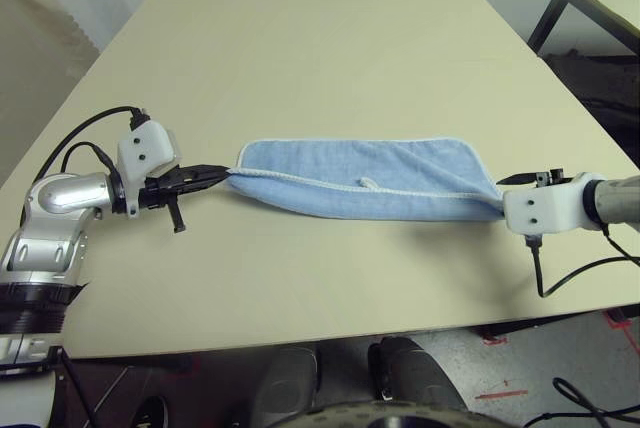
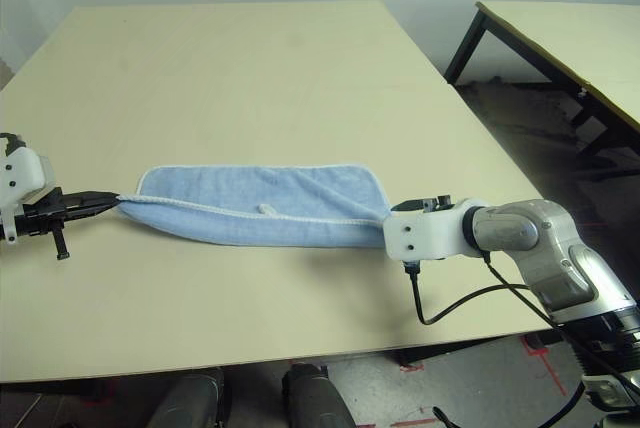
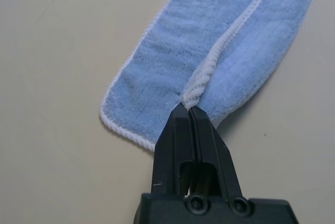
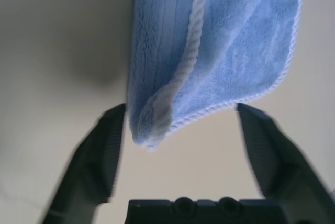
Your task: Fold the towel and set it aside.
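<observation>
Next, I move my right gripper in to pinch the corded edge [image 4: 177, 84], as the towel's loose corner curls beside one finger of that open gripper, before both grippers lift.
The light-blue towel [image 1: 360, 183] lies folded lengthwise into a long strip across the middle of the table, white corded edging along its folded-over free edge. My left gripper [image 1: 222, 176] is shut on the towel's left end; in the left wrist view its fingers [image 3: 178, 135] pinch the corded edge [image 3: 214, 62]. At the towel's right end my right gripper [image 1: 503, 200] stands open. In the right wrist view its two fingers [image 4: 107, 140] are spread wide on either side of the towel's corner [image 4: 152, 124], not touching it.
The beige table [image 1: 300, 48] stretches far behind the towel and a good way in front of it. A second table with black legs [image 2: 560, 48] stands off to the right. A black cable [image 1: 560, 273] loops from my right wrist near the table's front edge.
</observation>
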Action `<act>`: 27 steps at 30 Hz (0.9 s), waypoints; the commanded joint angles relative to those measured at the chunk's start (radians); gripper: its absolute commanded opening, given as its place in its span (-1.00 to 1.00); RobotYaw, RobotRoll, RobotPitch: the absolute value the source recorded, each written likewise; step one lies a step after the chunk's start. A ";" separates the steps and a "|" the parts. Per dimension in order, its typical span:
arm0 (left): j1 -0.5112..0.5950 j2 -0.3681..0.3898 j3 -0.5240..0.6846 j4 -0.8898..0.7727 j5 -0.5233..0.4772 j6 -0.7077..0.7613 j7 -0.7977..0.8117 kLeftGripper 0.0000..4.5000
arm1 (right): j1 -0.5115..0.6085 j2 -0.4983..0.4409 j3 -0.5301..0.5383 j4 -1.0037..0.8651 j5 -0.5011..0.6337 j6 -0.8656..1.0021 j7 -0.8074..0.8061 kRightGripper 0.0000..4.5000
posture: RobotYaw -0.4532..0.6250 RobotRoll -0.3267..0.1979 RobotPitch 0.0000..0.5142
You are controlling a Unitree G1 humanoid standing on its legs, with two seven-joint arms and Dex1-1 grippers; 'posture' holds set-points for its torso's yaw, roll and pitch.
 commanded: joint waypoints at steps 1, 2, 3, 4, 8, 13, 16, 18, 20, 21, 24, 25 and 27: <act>0.000 -0.009 -0.017 0.010 0.019 -0.016 0.002 -1.00 | -0.019 -0.011 -0.014 -0.081 0.055 0.122 0.063 0.98 | -0.05 0.25 -0.76; -0.001 -0.010 -0.019 0.012 0.019 -0.018 0.003 -1.00 | -0.023 -0.011 -0.011 -0.100 0.060 0.157 0.075 0.98 | -0.05 0.25 -0.76; -0.003 -0.012 -0.020 0.013 0.020 -0.019 0.004 -1.00 | -0.027 -0.008 -0.005 -0.114 0.055 0.190 0.078 0.98 | -0.05 0.25 -0.76; -0.003 -0.014 -0.020 0.014 0.021 -0.020 0.005 -1.00 | -0.031 -0.006 0.003 -0.124 0.043 0.220 0.079 0.98 | -0.05 0.25 -0.76; -0.002 -0.021 -0.023 0.014 0.025 -0.023 0.007 -1.00 | -0.063 0.009 0.046 -0.118 -0.033 0.307 0.053 0.98 | -0.04 0.25 -0.75; 0.003 -0.026 -0.020 0.010 0.028 -0.025 0.008 -1.00 | -0.092 0.021 0.088 -0.110 -0.079 0.361 0.060 0.98 | -0.04 0.25 -0.75; 0.003 -0.024 -0.018 0.009 0.028 -0.025 0.010 -1.00 | -0.098 0.040 0.105 -0.110 -0.086 0.385 0.061 0.98 | -0.02 0.25 -0.75; 0.004 -0.022 -0.014 0.009 0.028 -0.025 0.011 -1.00 | -0.101 0.057 0.117 -0.117 -0.087 0.412 0.060 0.98 | -0.02 0.25 -0.75; 0.006 -0.021 -0.011 0.009 0.028 -0.025 0.013 -1.00 | -0.097 0.068 0.120 -0.125 -0.085 0.434 0.064 0.98 | -0.02 0.25 -0.74; 0.007 -0.020 -0.011 0.009 0.028 -0.026 0.013 -1.00 | -0.097 0.070 0.122 -0.127 -0.086 0.440 0.065 0.98 | -0.02 0.25 -0.75; 0.013 -0.020 -0.011 0.010 0.031 -0.030 0.013 -1.00 | -0.105 0.078 0.133 -0.120 -0.092 0.442 0.059 0.86 | -0.02 0.25 -0.74; 0.014 -0.020 -0.012 0.010 0.032 -0.031 0.013 -1.00 | -0.106 0.079 0.135 -0.117 -0.093 0.441 0.057 0.79 | -0.02 0.25 -0.74; 0.012 -0.021 -0.014 0.010 0.032 -0.031 0.014 -1.00 | -0.107 0.080 0.138 -0.116 -0.094 0.438 0.056 0.50 | -0.02 0.25 -0.75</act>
